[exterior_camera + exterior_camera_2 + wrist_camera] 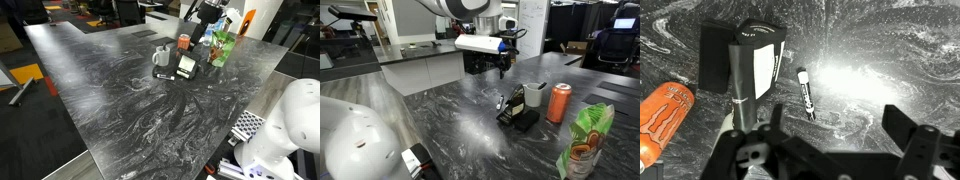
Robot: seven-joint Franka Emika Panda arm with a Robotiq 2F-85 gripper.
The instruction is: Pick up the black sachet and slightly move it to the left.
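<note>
The top of the black sachet [188, 57] [743, 87], above its whitish label panel, should be my gripper's next stop, and my gripper needs to close there.
The black sachet [762, 60], with a whitish label panel, stands tilted on the dark marble table. It leans by a black box [712, 55]. It also shows in both exterior views [186, 67] [515, 103]. My gripper [835, 130] is open and empty. It hangs above the table, short of the sachet, with bare table between its fingers. In an exterior view the gripper [501, 68] is above and behind the sachet, apart from it.
An orange can [665, 115] [560, 102] stands beside the sachet. A grey-white cup [534, 93] [161, 56] and a green packet [588, 140] [222, 47] are close by. A marker pen [806, 93] lies on the table between gripper and sachet.
</note>
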